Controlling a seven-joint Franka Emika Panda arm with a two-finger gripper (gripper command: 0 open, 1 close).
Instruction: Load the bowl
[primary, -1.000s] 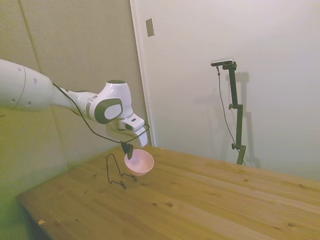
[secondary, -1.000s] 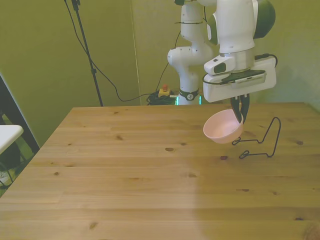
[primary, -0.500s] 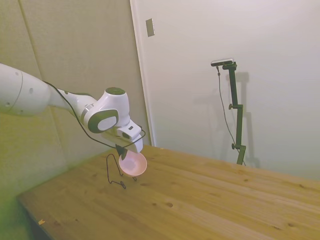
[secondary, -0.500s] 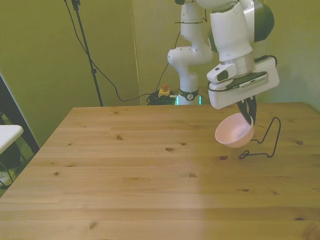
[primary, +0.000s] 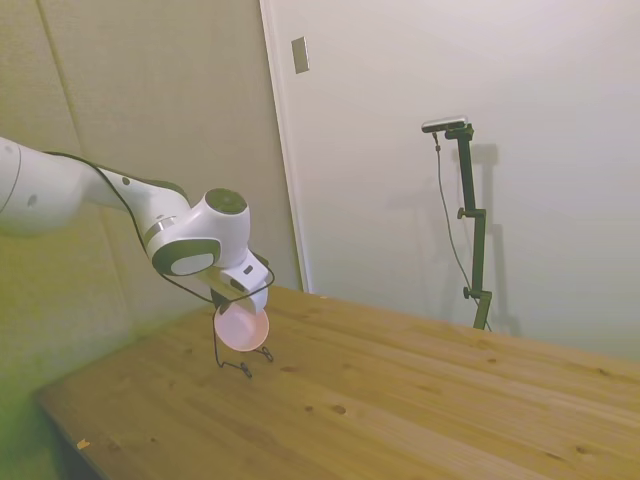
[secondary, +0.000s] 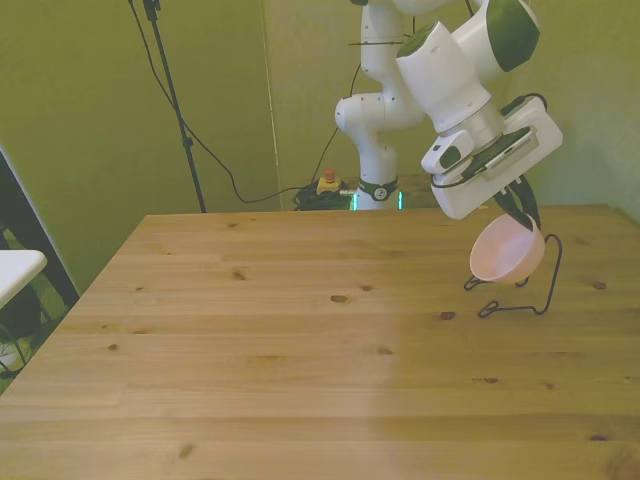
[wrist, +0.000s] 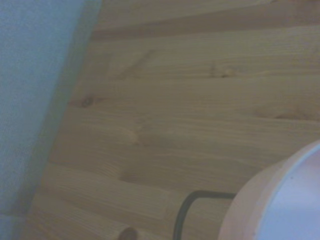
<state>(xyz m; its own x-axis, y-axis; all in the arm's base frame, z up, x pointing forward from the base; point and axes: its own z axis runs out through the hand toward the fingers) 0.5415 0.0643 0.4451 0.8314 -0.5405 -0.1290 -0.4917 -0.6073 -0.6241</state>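
Note:
Next, my gripper sets the pale pink bowl down on the thin black wire rack (primary: 240, 341), leaning against its upright loop, and lets go of it.
The pale pink bowl (secondary: 507, 256) hangs tilted above the table at the front view's right, and my gripper (secondary: 524, 215) is shut on its rim. It is held right over the thin black wire rack (secondary: 535, 290), in front of the rack's upright loop. From the side, the bowl (primary: 243, 327) sits just below my gripper (primary: 238, 305) and covers part of the rack (primary: 232, 355). Up close in the wrist view, the bowl's rim (wrist: 280, 200) shows beside a bend of the rack wire (wrist: 187, 210). Whether the bowl touches the rack I cannot tell.
The wooden table (secondary: 300, 350) stretches wide toward the front view's left. A wall (primary: 160, 120) stands close behind the rack in the side view. A white surface edge (secondary: 15, 268) shows off the table at the front view's left.
My gripper has carried the bowl toward the front view's right, from beside the rack to over it. The wrist has tilted, and the bowl now hangs more on edge.

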